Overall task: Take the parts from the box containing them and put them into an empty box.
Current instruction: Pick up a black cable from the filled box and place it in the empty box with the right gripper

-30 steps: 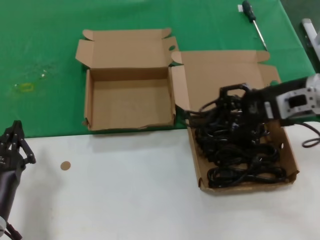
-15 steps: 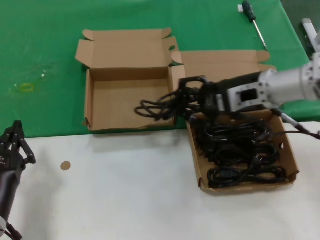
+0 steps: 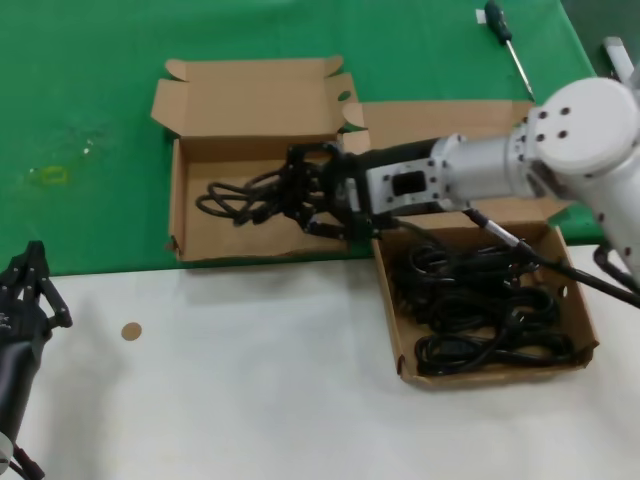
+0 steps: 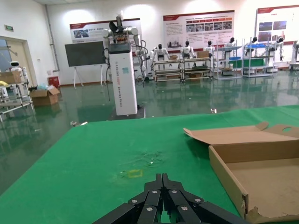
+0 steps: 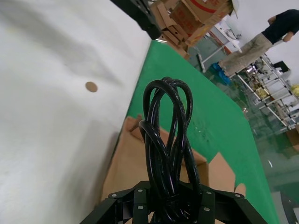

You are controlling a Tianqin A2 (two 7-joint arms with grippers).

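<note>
The black power cord, now hanging above that box's floor, will be released by my right gripper on the smaller cardboard box's bottom (image 3: 232, 195) (image 5: 162, 179), toward the end that is farthest away from the larger box.
My right gripper (image 3: 300, 192) reaches left over the smaller cardboard box (image 3: 178, 205) and is shut on one looped black power cord (image 3: 238, 200), which hangs above that box's floor. The same cord (image 5: 167, 140) sticks out between the fingers in the right wrist view. No cord lies on the smaller box's floor. The larger box (image 3: 585, 310) at the right holds several more black cords (image 3: 480, 310) in a tangled pile. My left gripper (image 3: 30, 285) is parked at the near left over the white table, shut and empty; its own view shows the shut left gripper (image 4: 162, 179) over green cloth.
A black-handled screwdriver (image 3: 505, 35) lies at the back right on the green cloth. A small brown disc (image 3: 131, 331) rests on the white table near the left arm. Both boxes' lids (image 3: 255, 95) stand open toward the back.
My right gripper lifted one cord bundle out of the larger box and carried it left, over the shared wall, to above the smaller box. The left arm has not moved.
</note>
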